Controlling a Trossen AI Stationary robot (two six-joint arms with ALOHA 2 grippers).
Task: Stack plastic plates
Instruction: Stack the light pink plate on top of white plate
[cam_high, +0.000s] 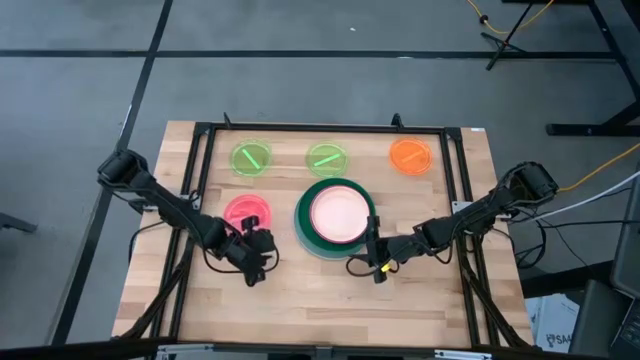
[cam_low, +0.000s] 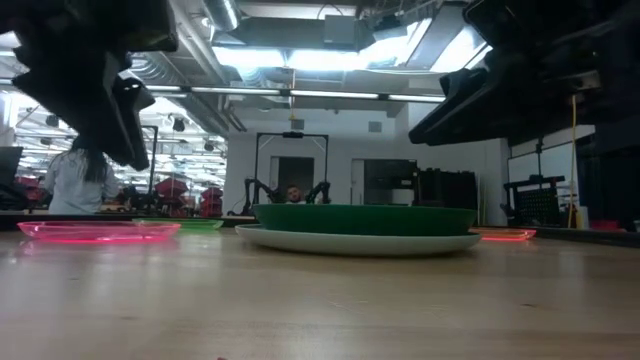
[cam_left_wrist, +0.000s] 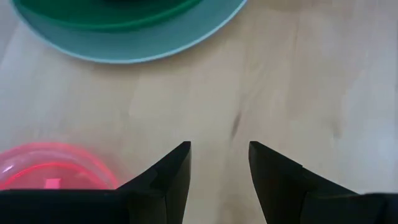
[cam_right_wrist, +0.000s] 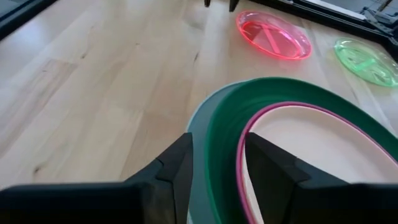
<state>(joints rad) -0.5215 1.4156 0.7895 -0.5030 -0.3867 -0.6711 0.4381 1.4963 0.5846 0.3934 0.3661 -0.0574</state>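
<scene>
I will next move my left gripper to the pink plate's near-side rim (cam_high: 253, 229) (cam_left_wrist: 113, 179) and close it there, because that plate lies loose beside the stack.
A stack (cam_high: 338, 215) stands at the table's middle: a light blue plate (cam_left_wrist: 186, 37) at the bottom, then dark green (cam_right_wrist: 224, 124), magenta (cam_right_wrist: 249, 127) and cream (cam_high: 340, 212) on top. A small pink plate (cam_high: 246, 212) lies flat to its left. Two lime green plates (cam_high: 251, 158) (cam_high: 327, 158) and an orange plate (cam_high: 410, 155) lie along the far side. My left gripper (cam_high: 256, 255) is open, above bare wood near the pink plate (cam_left_wrist: 50, 168). My right gripper (cam_right_wrist: 217, 155) is open and hovers over the stack's near-right rim (cam_high: 368, 235) without touching it.
A black metal frame (cam_high: 330, 128) runs around the work area on the wooden table (cam_high: 300, 310). Bare wood lies on the near side of the plates. In the low view a person (cam_low: 75, 180) stands in the room beyond the table.
</scene>
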